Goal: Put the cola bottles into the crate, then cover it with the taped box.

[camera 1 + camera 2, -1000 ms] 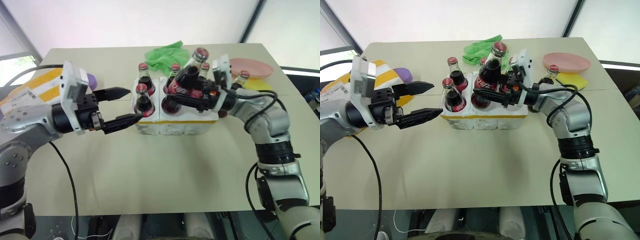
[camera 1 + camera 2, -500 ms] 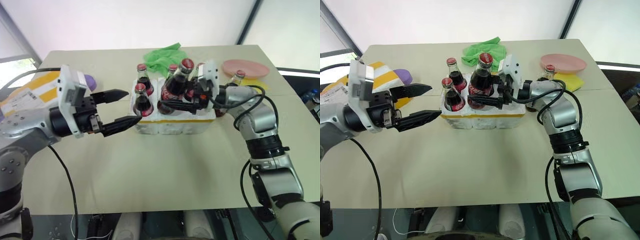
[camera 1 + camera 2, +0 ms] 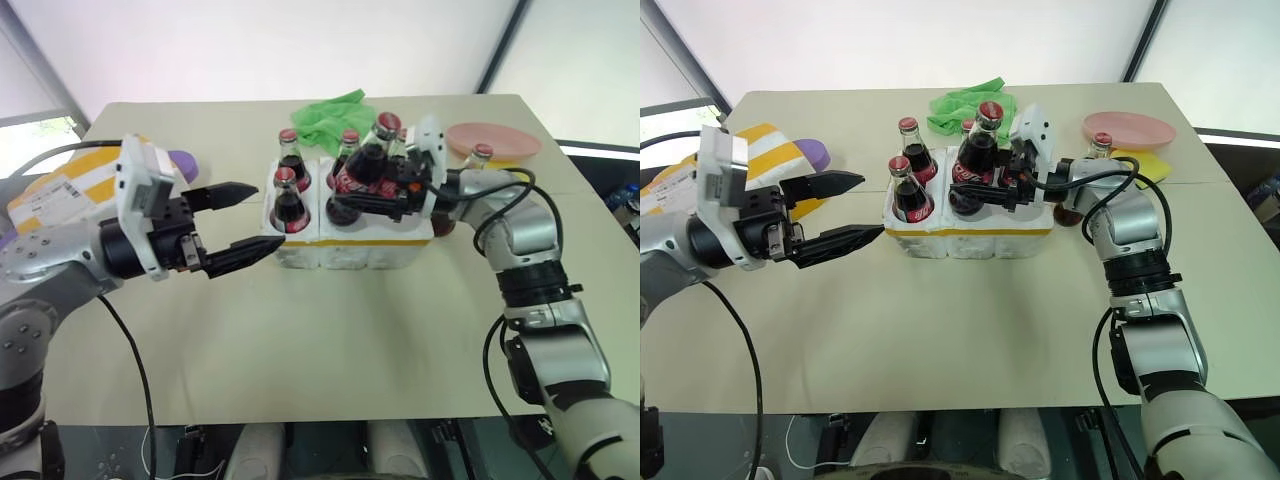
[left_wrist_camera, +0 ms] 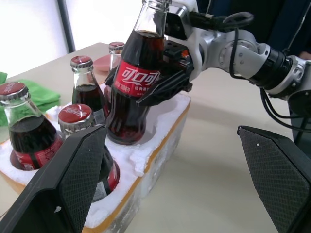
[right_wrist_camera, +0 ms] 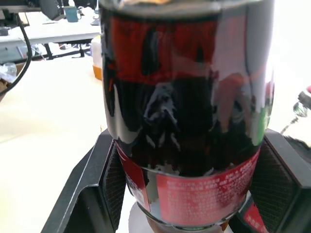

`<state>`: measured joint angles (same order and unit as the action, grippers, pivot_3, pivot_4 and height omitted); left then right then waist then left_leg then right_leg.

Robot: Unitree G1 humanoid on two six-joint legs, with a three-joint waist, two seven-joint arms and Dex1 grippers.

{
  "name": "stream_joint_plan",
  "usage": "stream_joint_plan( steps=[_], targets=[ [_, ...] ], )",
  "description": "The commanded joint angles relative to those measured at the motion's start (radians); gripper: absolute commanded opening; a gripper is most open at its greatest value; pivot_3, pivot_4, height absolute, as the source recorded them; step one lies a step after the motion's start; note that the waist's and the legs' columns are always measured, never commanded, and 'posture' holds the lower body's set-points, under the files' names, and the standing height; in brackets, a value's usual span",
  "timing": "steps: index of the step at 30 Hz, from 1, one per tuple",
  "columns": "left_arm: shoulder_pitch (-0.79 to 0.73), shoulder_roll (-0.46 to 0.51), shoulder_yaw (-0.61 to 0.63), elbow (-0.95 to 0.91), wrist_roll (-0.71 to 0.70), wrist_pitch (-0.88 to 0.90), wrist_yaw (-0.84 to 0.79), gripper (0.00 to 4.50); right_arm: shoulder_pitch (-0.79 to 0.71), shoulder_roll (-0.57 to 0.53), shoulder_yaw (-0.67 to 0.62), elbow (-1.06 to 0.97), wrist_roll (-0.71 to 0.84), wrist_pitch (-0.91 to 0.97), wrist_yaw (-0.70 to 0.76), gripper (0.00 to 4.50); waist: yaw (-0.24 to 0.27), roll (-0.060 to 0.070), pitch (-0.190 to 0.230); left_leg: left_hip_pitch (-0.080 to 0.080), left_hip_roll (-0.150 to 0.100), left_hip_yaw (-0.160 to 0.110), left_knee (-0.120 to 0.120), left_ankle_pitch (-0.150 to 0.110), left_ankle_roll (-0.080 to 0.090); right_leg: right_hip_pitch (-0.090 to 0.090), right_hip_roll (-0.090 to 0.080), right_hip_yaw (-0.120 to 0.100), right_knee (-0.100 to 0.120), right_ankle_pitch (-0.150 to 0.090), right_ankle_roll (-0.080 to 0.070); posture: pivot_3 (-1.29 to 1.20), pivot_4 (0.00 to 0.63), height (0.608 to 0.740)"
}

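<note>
Next, I release the cola bottle from my right gripper in the front middle hole of the white foam crate point(image 3: 346, 217).
The white foam crate point(image 3: 350, 243) with a yellow band stands mid-table. Several cola bottles point(image 3: 288, 196) with red caps stand upright in its holes. My right gripper point(image 3: 978, 190) is shut on one more cola bottle point(image 4: 132, 86), which leans a little with its base at a front hole of the crate. Another bottle point(image 3: 479, 157) stands on the table to the crate's right. My left gripper point(image 3: 261, 215) hangs open just left of the crate, nothing between its fingers. The taped box point(image 3: 62, 186), with yellow bands and a label, lies at the far left behind my left arm.
A green cloth point(image 3: 330, 108) lies behind the crate. A pink plate point(image 3: 495, 140) and a yellow sponge point(image 3: 1145, 164) sit at the back right. A purple object point(image 3: 181, 159) lies by the taped box. The table's near half is bare.
My right gripper has carried its bottle down and in, from above the crate to a front hole. The left gripper stays open in the same spot.
</note>
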<state>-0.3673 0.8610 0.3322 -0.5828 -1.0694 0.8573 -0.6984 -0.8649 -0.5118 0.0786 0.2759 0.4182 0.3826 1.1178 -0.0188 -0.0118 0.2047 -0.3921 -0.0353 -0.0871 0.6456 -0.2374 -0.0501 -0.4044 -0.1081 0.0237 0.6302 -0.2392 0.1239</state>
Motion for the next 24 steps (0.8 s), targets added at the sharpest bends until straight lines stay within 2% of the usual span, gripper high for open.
stream_joint_plan(
  steps=[1,8,24],
  targets=[
    [-0.016,0.014,0.008,0.022,0.027,-0.036,-0.013,4.5,0.015,-0.035,-0.026,-0.043,-0.006,0.02,-0.002,2.73,0.002,0.0,0.0,0.0,0.0,0.0,0.0,0.0,0.0,0.0,0.0,0.0,0.0,0.0,0.0,0.0,0.15,0.74],
    [-0.049,0.01,-0.009,0.061,0.046,-0.043,-0.027,4.5,0.058,-0.036,-0.02,-0.11,-0.003,0.06,-0.004,2.73,-0.002,0.0,0.0,-0.004,0.0,0.0,-0.002,0.0,0.0,-0.004,0.001,0.0,-0.001,0.0,0.001,0.0,0.15,0.74],
    [-0.088,0.008,-0.032,0.082,0.064,-0.043,-0.044,4.5,-0.062,0.068,0.151,0.086,-0.187,-0.058,0.061,2.73,-0.028,0.0,0.001,-0.003,0.001,0.0,-0.006,0.0,0.0,-0.006,0.002,0.001,-0.001,0.001,0.004,0.0,0.15,0.74]
  ],
)
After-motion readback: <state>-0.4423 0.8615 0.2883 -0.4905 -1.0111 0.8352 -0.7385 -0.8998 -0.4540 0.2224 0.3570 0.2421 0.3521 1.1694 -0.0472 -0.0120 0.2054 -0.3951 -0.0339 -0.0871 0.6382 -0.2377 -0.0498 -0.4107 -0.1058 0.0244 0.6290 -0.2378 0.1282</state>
